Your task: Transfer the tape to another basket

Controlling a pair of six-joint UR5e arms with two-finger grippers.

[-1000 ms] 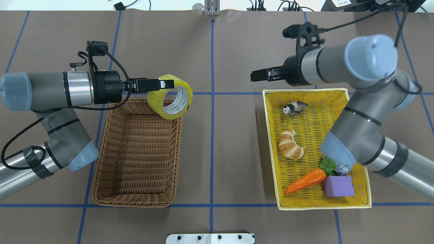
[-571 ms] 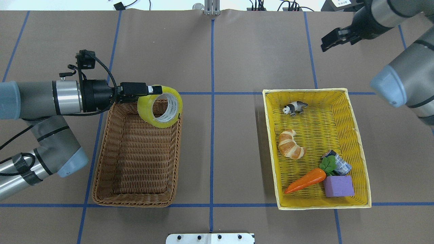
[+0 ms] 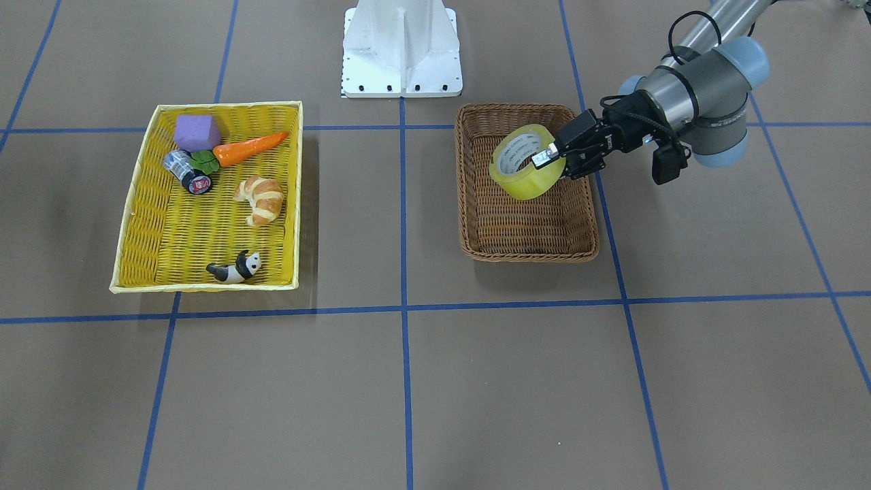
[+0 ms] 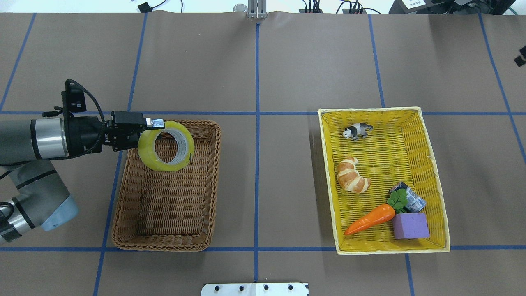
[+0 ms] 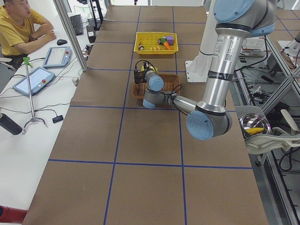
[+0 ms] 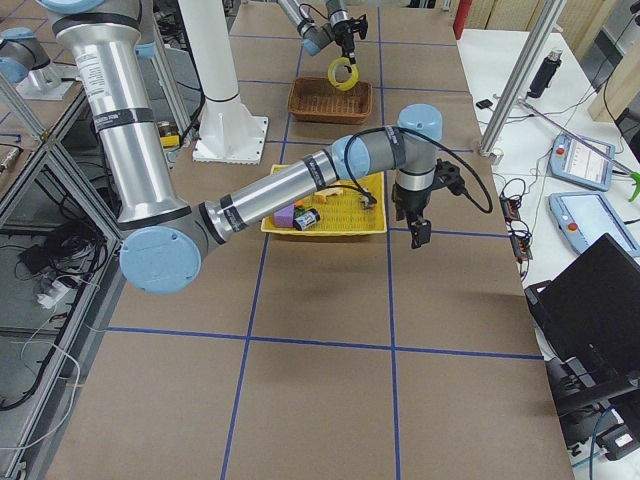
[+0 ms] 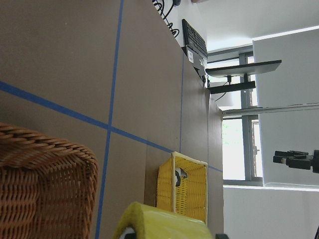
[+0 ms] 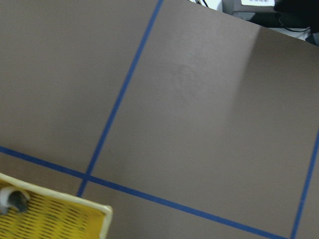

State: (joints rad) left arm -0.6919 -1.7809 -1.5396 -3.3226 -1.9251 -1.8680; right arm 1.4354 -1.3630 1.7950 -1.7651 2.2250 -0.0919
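Next, I release the tape with my left gripper inside the brown wicker basket [image 3: 516, 178], near its side facing the yellow basket. The tape now hangs just above the rim.
The tape [image 4: 164, 161], a wide yellowish roll with a white core, hangs tilted in my left gripper [image 4: 154, 123], which is shut on its wall. It is over the far left part of the brown wicker basket [image 4: 164, 243], just above the rim. The front-facing view shows the same: tape [image 3: 527, 184], gripper [image 3: 548, 158], basket [image 3: 531, 256]. The left wrist view shows the tape's edge [image 7: 164, 225] and the basket rim [image 7: 50, 149]. My right gripper [image 6: 411, 212] shows in the exterior right view, beside the yellow basket, and its tip at the right edge of the top view; it is open.
The shallow yellow basket [image 4: 434, 164] on the right holds a panda figure [image 4: 356, 130], a croissant [image 4: 351, 176], a carrot [image 4: 370, 218], a purple block [image 4: 410, 226] and a silver cylinder [image 4: 413, 201]. The robot's white base [image 3: 401, 54] stands at the near edge.
My left gripper has carried the tape left and toward the robot, lower over the brown basket. My right arm has swung away to the right, almost out of the overhead view.
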